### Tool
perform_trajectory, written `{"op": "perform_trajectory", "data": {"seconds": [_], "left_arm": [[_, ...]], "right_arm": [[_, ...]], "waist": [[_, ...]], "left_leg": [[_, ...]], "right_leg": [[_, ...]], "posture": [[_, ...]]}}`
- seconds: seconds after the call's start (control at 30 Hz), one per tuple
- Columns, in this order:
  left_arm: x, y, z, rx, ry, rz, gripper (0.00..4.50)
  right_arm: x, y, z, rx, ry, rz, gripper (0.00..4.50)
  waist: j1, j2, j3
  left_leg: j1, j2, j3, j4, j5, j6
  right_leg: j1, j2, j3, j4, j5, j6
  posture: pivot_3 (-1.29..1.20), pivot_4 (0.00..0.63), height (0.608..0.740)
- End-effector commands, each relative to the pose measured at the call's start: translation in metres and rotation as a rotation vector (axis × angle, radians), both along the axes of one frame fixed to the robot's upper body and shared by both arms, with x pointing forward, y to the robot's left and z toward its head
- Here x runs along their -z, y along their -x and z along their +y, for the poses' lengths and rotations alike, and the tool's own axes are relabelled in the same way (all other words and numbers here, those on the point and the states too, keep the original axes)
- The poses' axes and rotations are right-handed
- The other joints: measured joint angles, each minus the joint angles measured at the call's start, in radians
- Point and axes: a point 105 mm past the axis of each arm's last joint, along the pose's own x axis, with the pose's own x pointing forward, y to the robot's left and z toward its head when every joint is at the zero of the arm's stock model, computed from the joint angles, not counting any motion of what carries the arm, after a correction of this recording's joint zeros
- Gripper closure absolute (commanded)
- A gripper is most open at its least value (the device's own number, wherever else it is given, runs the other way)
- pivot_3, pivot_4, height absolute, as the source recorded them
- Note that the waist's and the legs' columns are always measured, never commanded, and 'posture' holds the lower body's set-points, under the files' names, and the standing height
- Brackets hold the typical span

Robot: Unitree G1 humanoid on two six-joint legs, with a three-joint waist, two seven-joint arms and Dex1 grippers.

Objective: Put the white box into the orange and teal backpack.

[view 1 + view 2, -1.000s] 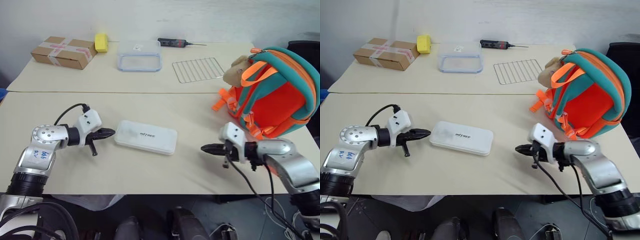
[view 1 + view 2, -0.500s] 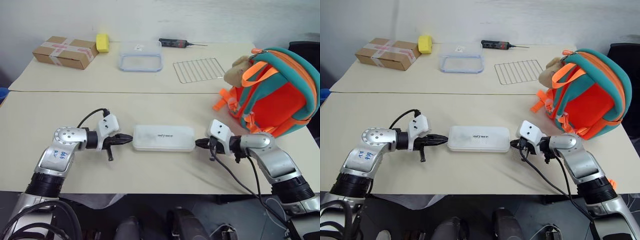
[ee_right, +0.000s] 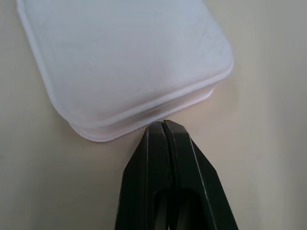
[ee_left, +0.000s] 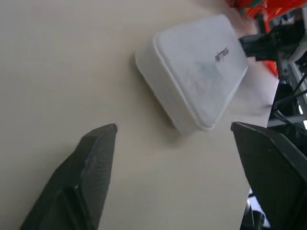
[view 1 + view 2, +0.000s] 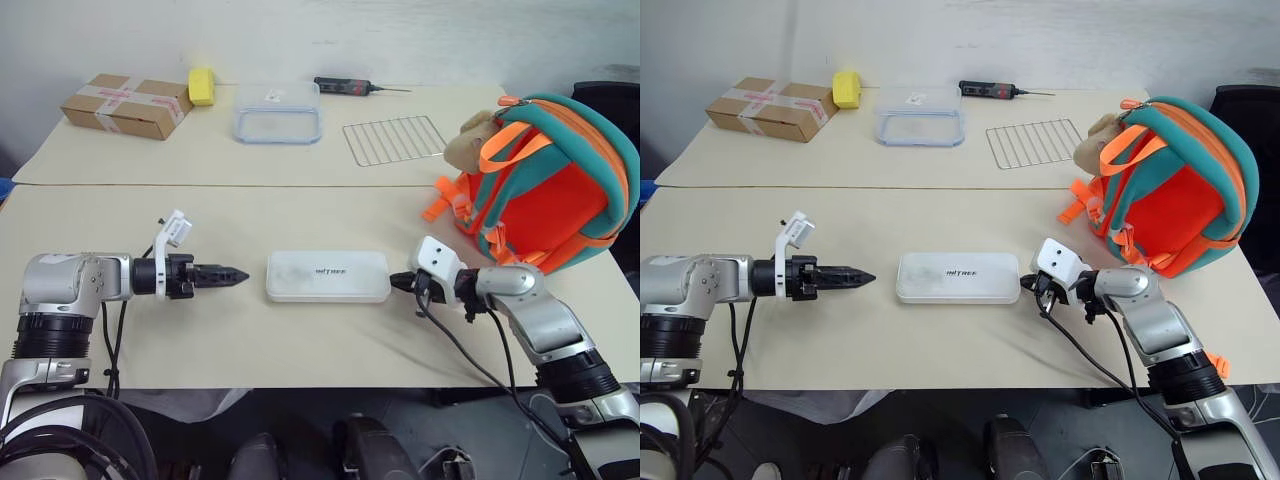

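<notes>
The backpack is standing on my right gripper's side, so my left gripper should take the white box's loose end (image 5: 276,277) to let my right gripper turn the backpack.
The white box (image 5: 328,277) lies flat on the near table, long side across. My left gripper (image 5: 238,274) points at its left end from a short gap away, and the left wrist view shows its fingers (image 4: 96,158) spread wide open with nothing between them. My right gripper (image 3: 163,124) is shut, and its tips touch the box's right end. The orange and teal backpack (image 5: 550,190) stands upright at the table's right edge, behind my right arm, with a tan plush toy (image 5: 472,140) on its top left.
On the far table stand a taped cardboard box (image 5: 128,103), a yellow sponge (image 5: 203,85), a clear container (image 5: 279,111), a wire rack (image 5: 396,138) and a black tool (image 5: 345,86). A seam (image 5: 230,185) runs between the two tables.
The box went from skewed at the left to squared at mid-table between both grippers. Since then my left gripper has drawn back from its left end, rolled and opened. The right stays shut at the right end.
</notes>
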Motion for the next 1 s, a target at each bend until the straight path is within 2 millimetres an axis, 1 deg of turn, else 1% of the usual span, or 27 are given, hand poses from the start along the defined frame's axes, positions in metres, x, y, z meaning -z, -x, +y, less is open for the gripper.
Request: {"op": "perform_trajectory", "data": {"seconds": [0.03, 0.07, 0.13, 0.27, 0.33, 0.4, 0.43, 0.5, 0.6, 0.67, 0.73, 0.8, 0.9, 0.93, 1.0], "left_arm": [[0.003, -0.002, -0.005, -0.011, 0.047, 0.073, 0.02], [0.006, -0.003, -0.013, 0.002, 0.056, 0.098, 0.02], [0.012, -0.004, -0.024, 0.024, 0.044, 0.124, 0.02], [0.025, -0.019, -0.050, 0.018, 0.021, 0.142, 0.02], [0.028, -0.021, -0.062, 0.030, 0.036, 0.165, 0.02], [0.029, -0.022, -0.070, 0.033, 0.042, 0.178, 0.02], [0.025, -0.023, -0.076, 0.041, 0.078, 0.184, 0.02], [0.019, -0.024, -0.081, 0.046, 0.127, 0.188, 0.02], [0.019, -0.035, -0.077, -0.008, 0.121, 0.144, 0.61], [0.008, -0.034, -0.078, -0.001, 0.200, 0.161, 1.20], [-0.005, -0.029, -0.084, 0.040, 0.279, 0.177, 1.76], [-0.013, -0.023, -0.090, 0.089, 0.328, 0.180, 2.33], [-0.025, -0.013, -0.097, 0.156, 0.389, 0.174, 3.01], [-0.029, -0.009, -0.097, 0.176, 0.408, 0.164, 3.20], [-0.035, -0.003, -0.096, 0.204, 0.439, 0.149, 3.25]], "right_arm": [[-0.011, -0.005, -0.001, -0.002, -0.010, -0.050, 4.50], [-0.011, -0.005, -0.001, 0.000, -0.012, -0.053, 4.50], [-0.011, -0.006, 0.000, 0.001, -0.016, -0.056, 4.50], [-0.010, -0.004, 0.002, -0.008, -0.027, -0.052, 4.50], [-0.009, -0.004, 0.003, -0.008, -0.029, -0.052, 4.50], [-0.009, -0.003, 0.004, -0.007, -0.031, -0.053, 4.50], [-0.008, -0.003, 0.005, -0.006, -0.032, -0.053, 4.50], [-0.008, -0.002, 0.005, -0.002, -0.033, -0.053, 4.50], [-0.006, -0.001, 0.004, 0.008, -0.033, -0.052, 4.50], [-0.005, 0.001, 0.002, 0.019, -0.039, -0.050, 4.50], [-0.004, 0.002, 0.002, 0.028, -0.043, -0.050, 4.50], [-0.004, 0.002, 0.002, 0.031, -0.050, -0.056, 4.50], [-0.008, 0.003, 0.003, 0.049, -0.082, -0.073, 4.50], [-0.009, 0.003, 0.001, 0.063, -0.091, -0.077, 4.50], [-0.010, 0.005, -0.003, 0.094, -0.115, -0.069, 4.50]], "waist": [[0.001, 0.000, 0.000], [0.002, 0.000, 0.000], [0.005, 0.000, 0.000], [0.017, 0.000, 0.000], [0.025, 0.001, 0.000], [0.029, 0.001, -0.001], [0.031, 0.001, -0.001], [0.032, 0.001, -0.001], [0.032, 0.001, -0.001], [0.030, 0.001, -0.001], [0.029, 0.001, -0.001], [0.028, 0.001, 0.000], [0.030, 0.001, 0.000], [0.029, 0.001, 0.000], [0.028, 0.001, 0.000]], "left_leg": [[0.000, 0.000, 0.000, 0.000, 0.000, 0.000], [0.000, 0.000, 0.000, 0.001, 0.000, 0.000], [0.000, 0.000, 0.000, 0.002, 0.000, 0.000], [0.000, -0.001, -0.001, 0.004, 0.000, 0.000], [0.000, -0.001, -0.001, 0.006, 0.000, 0.000], [0.001, -0.001, -0.001, 0.007, 0.000, 0.000], [0.001, -0.001, -0.001, 0.007, 0.000, 0.000], [0.001, -0.001, -0.001, 0.008, 0.000, 0.000], [0.001, -0.001, -0.001, 0.008, 0.000, 0.000], [0.001, -0.001, -0.001, 0.008, 0.000, 0.000], [0.000, -0.001, -0.001, 0.008, 0.000, 0.000], [-0.001, -0.001, -0.002, 0.008, 0.000, 0.000], [-0.002, -0.001, -0.002, 0.008, 0.000, 0.000], [-0.002, -0.001, -0.003, 0.009, 0.000, 0.000], [-0.002, -0.001, -0.003, 0.008, 0.000, 0.000]], "right_leg": [[0.000, 0.000, 0.000, 0.000, 0.000, 0.000], [0.000, 0.000, 0.000, 0.001, 0.000, 0.000], [0.000, 0.000, 0.000, 0.001, 0.000, 0.000], [0.002, -0.001, -0.001, 0.001, 0.000, 0.000], [0.002, -0.001, -0.001, 0.002, 0.000, 0.000], [0.003, -0.001, -0.001, 0.002, 0.000, 0.000], [0.003, -0.001, -0.001, 0.002, 0.000, 0.000], [0.003, -0.002, -0.001, 0.002, 0.000, 0.000], [0.004, -0.002, -0.002, 0.002, 0.000, 0.000], [0.003, -0.002, -0.002, 0.003, 0.000, 0.000], [0.003, -0.002, -0.002, 0.003, 0.000, 0.000], [0.002, -0.001, -0.002, 0.003, 0.000, 0.000], [0.002, -0.002, -0.003, 0.003, 0.000, 0.000], [0.002, -0.002, -0.003, 0.003, 0.000, 0.000], [0.002, -0.002, -0.003, 0.003, 0.000, 0.000]], "posture": [[0.00, 0.150, 0.740], [0.00, 0.150, 0.740], [0.00, 0.150, 0.740], [0.00, 0.150, 0.740], [0.00, 0.150, 0.740], [0.00, 0.150, 0.740], [0.00, 0.150, 0.740], [0.00, 0.150, 0.740], [0.00, 0.150, 0.740], [0.00, 0.150, 0.740], [0.00, 0.150, 0.740], [0.00, 0.150, 0.740], [0.00, 0.150, 0.740], [0.00, 0.150, 0.740], [0.00, 0.150, 0.740]]}}
